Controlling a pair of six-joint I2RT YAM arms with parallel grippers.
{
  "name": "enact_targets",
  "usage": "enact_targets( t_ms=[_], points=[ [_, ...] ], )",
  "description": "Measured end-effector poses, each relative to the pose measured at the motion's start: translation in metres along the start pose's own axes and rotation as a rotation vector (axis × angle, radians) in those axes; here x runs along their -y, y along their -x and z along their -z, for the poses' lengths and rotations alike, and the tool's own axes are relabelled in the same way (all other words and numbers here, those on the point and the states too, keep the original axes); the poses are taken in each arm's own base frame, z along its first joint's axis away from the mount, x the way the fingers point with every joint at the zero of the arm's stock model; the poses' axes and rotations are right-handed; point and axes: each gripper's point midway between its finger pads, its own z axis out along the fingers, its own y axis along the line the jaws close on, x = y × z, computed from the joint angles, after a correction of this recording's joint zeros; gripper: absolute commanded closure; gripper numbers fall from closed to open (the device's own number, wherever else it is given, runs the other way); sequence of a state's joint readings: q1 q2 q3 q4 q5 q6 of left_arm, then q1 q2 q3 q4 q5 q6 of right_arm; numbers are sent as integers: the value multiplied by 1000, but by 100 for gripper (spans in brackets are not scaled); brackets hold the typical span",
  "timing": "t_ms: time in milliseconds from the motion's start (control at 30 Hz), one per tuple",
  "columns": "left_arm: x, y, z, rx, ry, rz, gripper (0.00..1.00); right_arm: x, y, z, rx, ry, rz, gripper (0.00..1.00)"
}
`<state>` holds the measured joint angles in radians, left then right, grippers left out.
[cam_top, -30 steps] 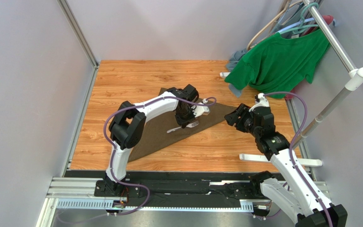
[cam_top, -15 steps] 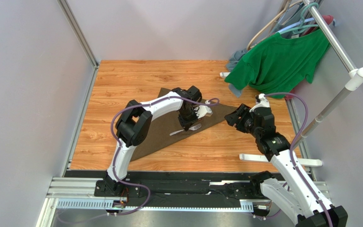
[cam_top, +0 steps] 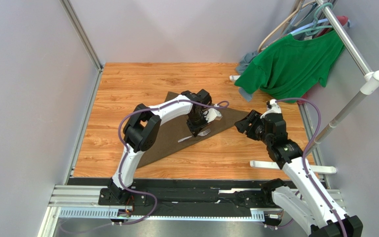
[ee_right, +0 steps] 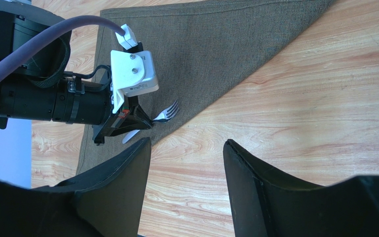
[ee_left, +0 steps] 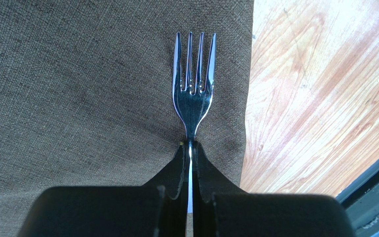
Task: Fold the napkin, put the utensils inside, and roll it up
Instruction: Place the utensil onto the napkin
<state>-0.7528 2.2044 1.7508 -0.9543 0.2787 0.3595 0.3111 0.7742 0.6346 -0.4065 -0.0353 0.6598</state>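
Observation:
Next, I grab the napkin's pointed corner (cam_top: 248, 113) nearest the green T-shirt with my right gripper, because that end of the napkin folds in toward the fork.
The dark olive-brown napkin (cam_top: 169, 136) lies folded into a triangle on the wooden table; it also shows in the left wrist view (ee_left: 78, 89) and the right wrist view (ee_right: 216, 44). My left gripper (cam_top: 195, 130) is shut on the handle of a silver fork (ee_left: 192, 84), which lies on the napkin near its long folded edge, tines pointing away from the jaws. The fork also shows in the top view (cam_top: 202, 133) and the right wrist view (ee_right: 166, 113). My right gripper (cam_top: 245, 124) is open and empty, just off the napkin's right tip. No other utensil shows.
A bright green T-shirt (cam_top: 290, 64) and a grey-blue garment (cam_top: 246, 60) hang from a rack (cam_top: 354, 44) at the back right. The rack's white foot (cam_top: 295, 168) lies on the table near the right arm. Grey walls enclose the table on the left and at the back.
My left gripper has carried the fork slightly right and toward the napkin's long edge, then held nearly still. My right gripper has shifted very little.

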Motion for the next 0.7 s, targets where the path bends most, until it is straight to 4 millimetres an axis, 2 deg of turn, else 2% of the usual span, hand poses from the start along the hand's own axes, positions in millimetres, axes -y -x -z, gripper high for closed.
enact_targets(
  t_ms=[700],
  points=[
    [-4,0,-1,-7,3,40,100,3,-4,1,-4,-3,-7,40]
  ],
)
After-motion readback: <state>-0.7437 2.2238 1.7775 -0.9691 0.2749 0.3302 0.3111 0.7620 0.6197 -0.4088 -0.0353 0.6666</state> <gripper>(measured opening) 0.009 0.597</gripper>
